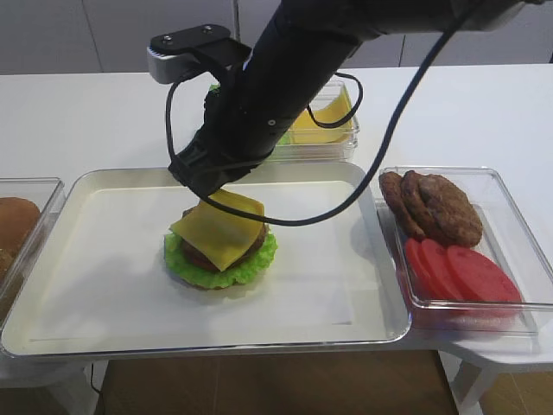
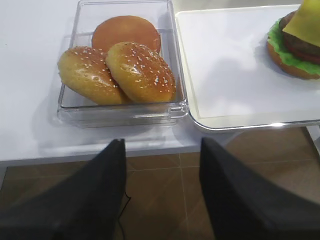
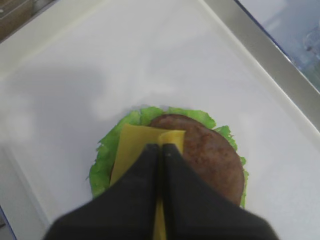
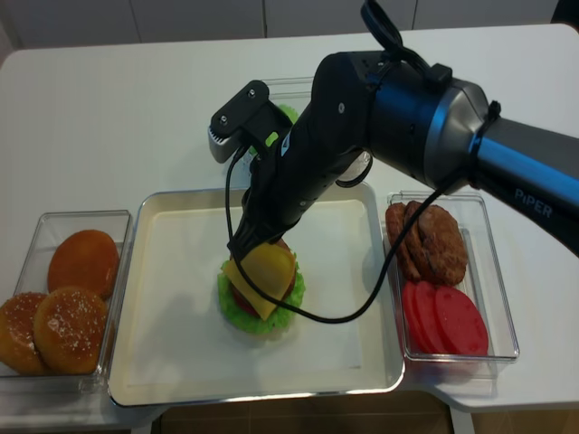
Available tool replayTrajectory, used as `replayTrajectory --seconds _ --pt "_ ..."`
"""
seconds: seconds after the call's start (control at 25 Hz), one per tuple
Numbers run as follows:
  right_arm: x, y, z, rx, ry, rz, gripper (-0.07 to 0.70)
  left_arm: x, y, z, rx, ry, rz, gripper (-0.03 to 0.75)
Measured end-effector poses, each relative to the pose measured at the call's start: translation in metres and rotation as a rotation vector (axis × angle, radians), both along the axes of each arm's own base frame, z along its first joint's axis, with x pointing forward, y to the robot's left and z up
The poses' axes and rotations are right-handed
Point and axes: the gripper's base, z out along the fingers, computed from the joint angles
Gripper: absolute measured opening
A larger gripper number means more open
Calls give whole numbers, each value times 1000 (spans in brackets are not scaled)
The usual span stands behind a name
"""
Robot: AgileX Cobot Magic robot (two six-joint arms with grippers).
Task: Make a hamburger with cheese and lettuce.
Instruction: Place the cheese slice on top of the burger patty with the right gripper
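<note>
My right gripper needs to let go of the yellow cheese so that it lies flat across the top of the brown patty (image 4: pixel 261 273) (image 3: pixel 170 182) on the white tray.
The hamburger (image 1: pixel 221 259) sits mid-tray on the white tray (image 1: pixel 104 259): a brown patty (image 3: pixel 207 155) on ruffled green lettuce (image 3: pixel 106 155) over a bun. My right gripper (image 3: pixel 161 148) is shut on one edge of the yellow cheese (image 3: pixel 134 145). The slice slopes down onto the left part of the patty, and the right part is bare. From above, the gripper (image 4: pixel 244 246) holds the cheese (image 4: pixel 267 271) just over the hamburger. My left gripper (image 2: pixel 162 145) is open and empty, just past the table's front edge over the floor.
A clear box of sesame buns (image 2: pixel 120 70) stands left of the tray. A clear box at the right holds loose patties (image 1: pixel 432 206) and tomato slices (image 1: pixel 462 272). A box of cheese slices (image 1: pixel 327 121) stands behind the tray, partly hidden by my right arm.
</note>
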Motion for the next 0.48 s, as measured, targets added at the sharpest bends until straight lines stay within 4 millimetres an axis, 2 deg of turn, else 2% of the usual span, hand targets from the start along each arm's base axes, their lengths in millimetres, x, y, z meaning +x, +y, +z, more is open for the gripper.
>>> replayTrajectory --seconds 0.48 --pt "4 -2 -1 -38 -67 22 6 0 0 0 0 0 0 358"
